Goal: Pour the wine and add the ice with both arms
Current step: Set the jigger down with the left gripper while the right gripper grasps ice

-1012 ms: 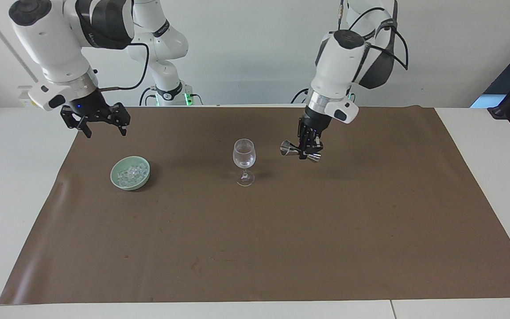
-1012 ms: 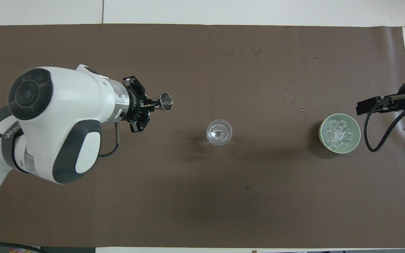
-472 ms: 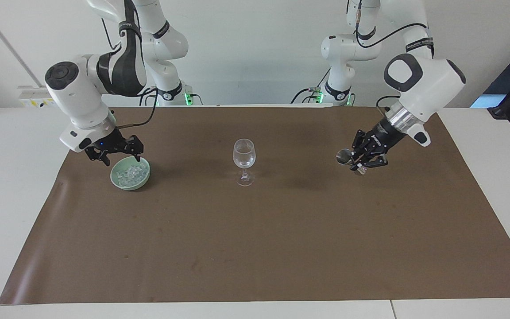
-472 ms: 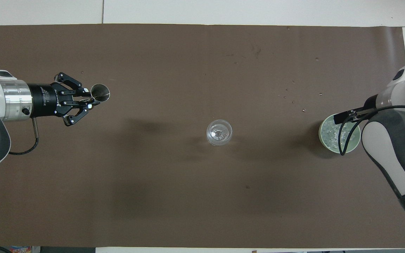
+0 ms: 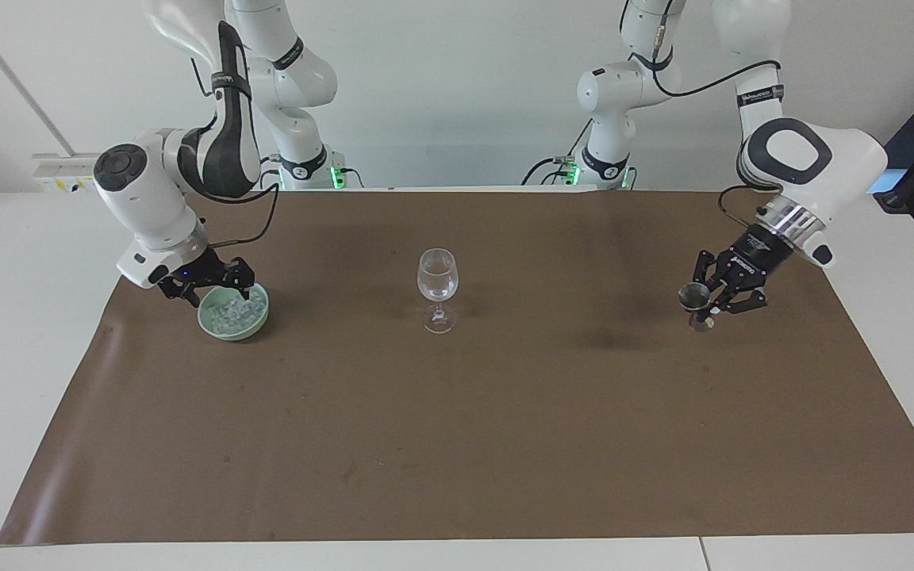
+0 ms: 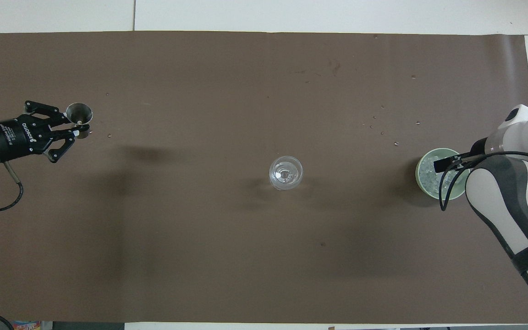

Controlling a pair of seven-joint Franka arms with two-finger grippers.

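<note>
Next, my left gripper needs to lower the small metal jigger to the brown mat (image 6: 81, 137). The jigger is upright but still well above the mat, so it's too early to release it.
A clear wine glass (image 5: 437, 279) (image 6: 285, 173) stands upright mid-mat. The ice (image 5: 232, 316) (image 6: 429, 176), small clear cubes, fills a pale green bowl (image 5: 255, 321) (image 6: 420, 183) toward the right arm's end of the table. My right gripper (image 5: 220, 297) (image 6: 449, 164) is open, with its fingertips low over the ice at the bowl's rim. My left gripper (image 5: 709, 305) (image 6: 79, 128) is shut on a small metal jigger (image 5: 693, 298) (image 6: 79, 112). It holds the jigger upright well above the mat, toward the left arm's end of the table.
A brown mat (image 5: 457, 444) (image 6: 227, 256) covers most of the white table (image 5: 21, 333). A few small crumbs (image 6: 382, 120) lie on the mat, farther from the robots than the bowl.
My left gripper carried the jigger away from the wine glass toward the left arm's end, turned it upright and lowered it. My right gripper came down from above the mat onto the bowl of ice.
</note>
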